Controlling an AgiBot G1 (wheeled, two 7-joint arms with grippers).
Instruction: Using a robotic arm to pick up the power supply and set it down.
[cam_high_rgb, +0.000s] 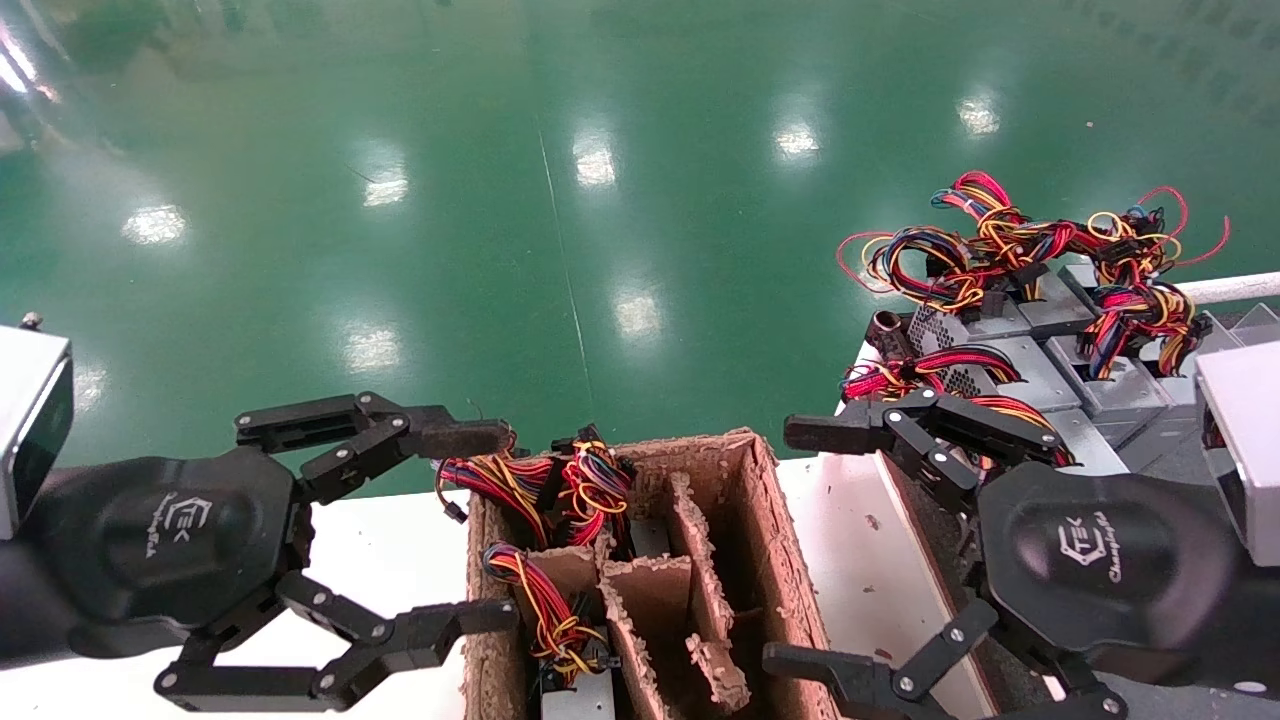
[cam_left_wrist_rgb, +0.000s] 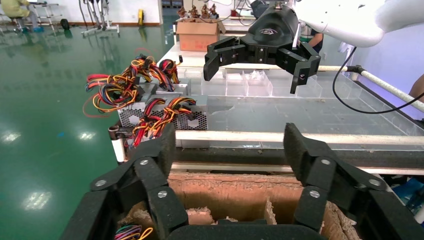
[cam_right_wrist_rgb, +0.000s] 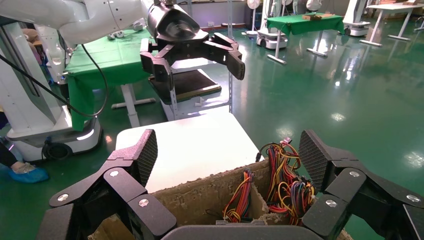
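The robot's right gripper should close on the upper wire bundle (cam_high_rgb: 547, 594) (cam_right_wrist_rgb: 243, 191) of the grey power supply in the box's near compartment, close to the left gripper.
Several grey power supplies (cam_high_rgb: 1040, 375) with red, yellow and black wires lie packed together on the right-hand bench; their mesh sides (cam_left_wrist_rgb: 197, 120) show in the left wrist view. More wire bundles (cam_high_rgb: 560, 490) stick up from the left compartments of a worn cardboard box (cam_high_rgb: 760, 520) with dividers. My left gripper (cam_high_rgb: 480, 525) hovers open at the box's left side, holding nothing. My right gripper (cam_high_rgb: 800, 545) hovers open at the box's right side, also empty. Each wrist view shows its own spread fingers, left (cam_left_wrist_rgb: 230, 145) and right (cam_right_wrist_rgb: 227, 150), over the box.
The box stands on a white table (cam_high_rgb: 380, 540) with green floor beyond. A white rail (cam_high_rgb: 1230, 288) runs along the right bench, which carries clear plastic dividers (cam_left_wrist_rgb: 260, 82). The box's right compartments (cam_high_rgb: 720, 600) hold no wires.
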